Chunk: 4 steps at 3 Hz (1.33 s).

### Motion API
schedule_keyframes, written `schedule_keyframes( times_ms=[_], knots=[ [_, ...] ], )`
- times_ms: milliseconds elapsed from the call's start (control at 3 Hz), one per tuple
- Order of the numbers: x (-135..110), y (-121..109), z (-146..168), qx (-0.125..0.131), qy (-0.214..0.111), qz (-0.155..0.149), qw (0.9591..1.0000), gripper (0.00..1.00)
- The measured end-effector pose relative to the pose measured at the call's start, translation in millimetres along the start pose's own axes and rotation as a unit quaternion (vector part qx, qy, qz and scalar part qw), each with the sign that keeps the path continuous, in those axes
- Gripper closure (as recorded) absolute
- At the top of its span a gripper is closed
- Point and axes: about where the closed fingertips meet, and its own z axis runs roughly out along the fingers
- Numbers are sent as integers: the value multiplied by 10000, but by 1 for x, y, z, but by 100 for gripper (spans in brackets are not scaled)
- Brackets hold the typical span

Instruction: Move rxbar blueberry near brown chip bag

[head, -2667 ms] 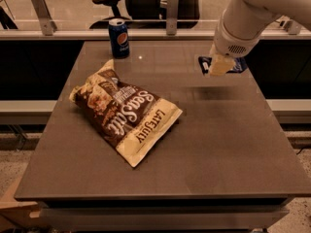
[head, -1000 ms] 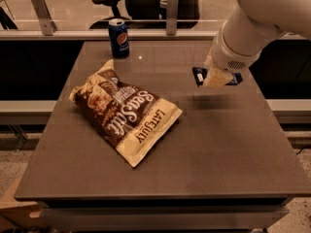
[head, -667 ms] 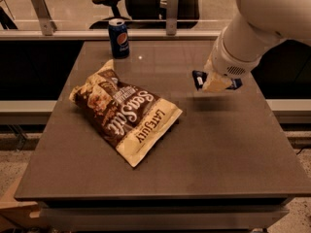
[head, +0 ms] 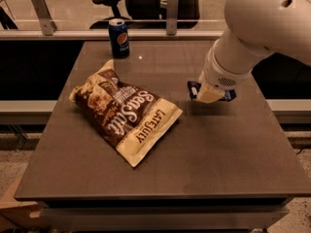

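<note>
The robot's gripper will set the rxbar blueberry down on the table point(head: 209, 110) next to the nearest corner of the brown chip bag.
The rxbar blueberry point(head: 193, 89) is a small flat dark blue wrapper held in my gripper point(head: 210, 94), its ends sticking out on both sides just above the table. The brown chip bag point(head: 124, 112) lies flat and crinkled on the table's left-middle, with "Sea Salt" script facing up. The gripper is shut on the bar, a short way to the right of the bag's right corner. My white arm point(head: 257, 28) comes down from the upper right.
A blue Pepsi can point(head: 118, 38) stands upright at the table's far left edge. The brown table point(head: 218, 154) has edges close on the right and front. Chairs and a rail stand behind the table.
My gripper has moved left and toward the front with the bar, closer to the chip bag. The bag and can have not moved.
</note>
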Motion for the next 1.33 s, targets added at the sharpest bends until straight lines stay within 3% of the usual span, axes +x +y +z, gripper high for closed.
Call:
schedule_keyframes(
  times_ms=[1000, 1333],
  knots=[
    [9, 15, 25, -344, 107, 435, 9984, 100],
    [8, 32, 40, -684, 57, 545, 9962, 100]
  ],
)
